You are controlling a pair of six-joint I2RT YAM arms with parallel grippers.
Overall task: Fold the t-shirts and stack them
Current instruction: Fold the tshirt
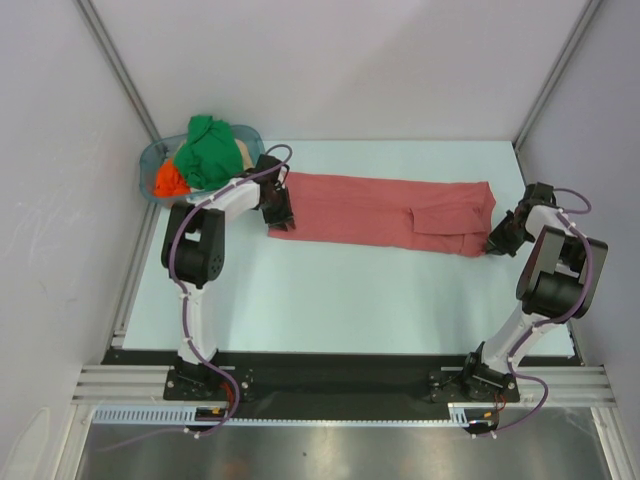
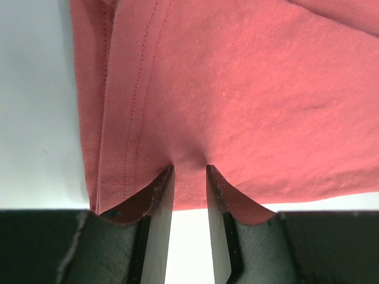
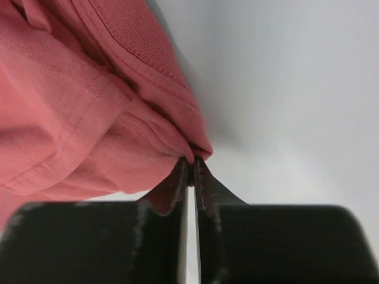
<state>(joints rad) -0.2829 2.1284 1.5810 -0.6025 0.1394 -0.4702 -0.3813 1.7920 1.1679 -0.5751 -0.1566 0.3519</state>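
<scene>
The fingers of my right gripper pinch the very edge of the salmon-red t-shirt's bunched corner (image 3: 172,139), so it will come along with them when I next pull it to the right.
The salmon-red t-shirt (image 1: 380,212) lies folded into a long strip across the middle of the table. My left gripper (image 1: 279,212) is at its left end. In the left wrist view the gripper (image 2: 190,170) presses down on the shirt (image 2: 249,100), its jaws a narrow gap apart with cloth puckered between the tips. My right gripper (image 1: 497,243) is at the shirt's right end. In the right wrist view it (image 3: 192,161) is shut on a bunched edge of the shirt (image 3: 77,118). Green (image 1: 208,150) and orange (image 1: 168,182) shirts sit in the tub.
The clear blue-tinted tub (image 1: 148,160) stands at the back left corner, close behind my left arm. Grey walls enclose the table on the left, back and right. The table's black front edge (image 1: 340,370) runs between the arm bases.
</scene>
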